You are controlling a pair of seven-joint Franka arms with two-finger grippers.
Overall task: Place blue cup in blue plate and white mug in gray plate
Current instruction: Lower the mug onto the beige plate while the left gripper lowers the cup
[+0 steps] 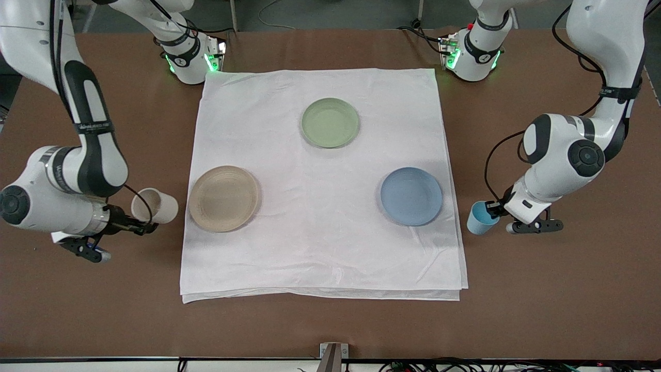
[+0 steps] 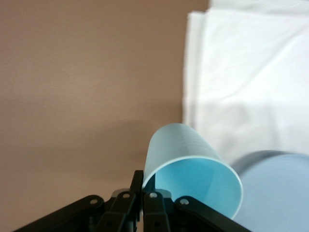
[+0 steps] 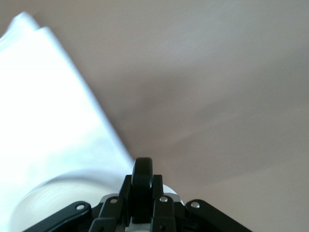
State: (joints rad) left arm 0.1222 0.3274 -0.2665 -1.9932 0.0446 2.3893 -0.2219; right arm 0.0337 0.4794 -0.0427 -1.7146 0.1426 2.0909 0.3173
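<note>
Next, I let the blue cup go with my left gripper near the middle of the blue plate (image 1: pixel 416 201) (image 2: pixel 292 213), a little toward the cloth's closest edge.
My left gripper (image 1: pixel 493 209) is shut on the rim of the blue cup (image 1: pixel 480 218). It holds the cup tilted over the bare table, just off the cloth's edge beside the blue plate (image 1: pixel 411 196). In the left wrist view the fingers (image 2: pixel 143 186) pinch the cup's wall (image 2: pixel 193 159), and the blue plate (image 2: pixel 280 193) lies just past it. My right gripper (image 1: pixel 142 223) is shut on the white mug (image 1: pixel 155 205). It holds the mug tilted over the bare table beside the beige plate (image 1: pixel 223 198). In the right wrist view the shut fingers (image 3: pixel 142 179) hide most of the mug.
A white cloth (image 1: pixel 320 258) covers the middle of the brown table (image 1: pixel 330 325) and carries all three plates. A pale green plate (image 1: pixel 330 122) lies on it nearer the robots' bases. The cloth's edge shows in both wrist views (image 2: pixel 246 63) (image 3: pixel 48 106).
</note>
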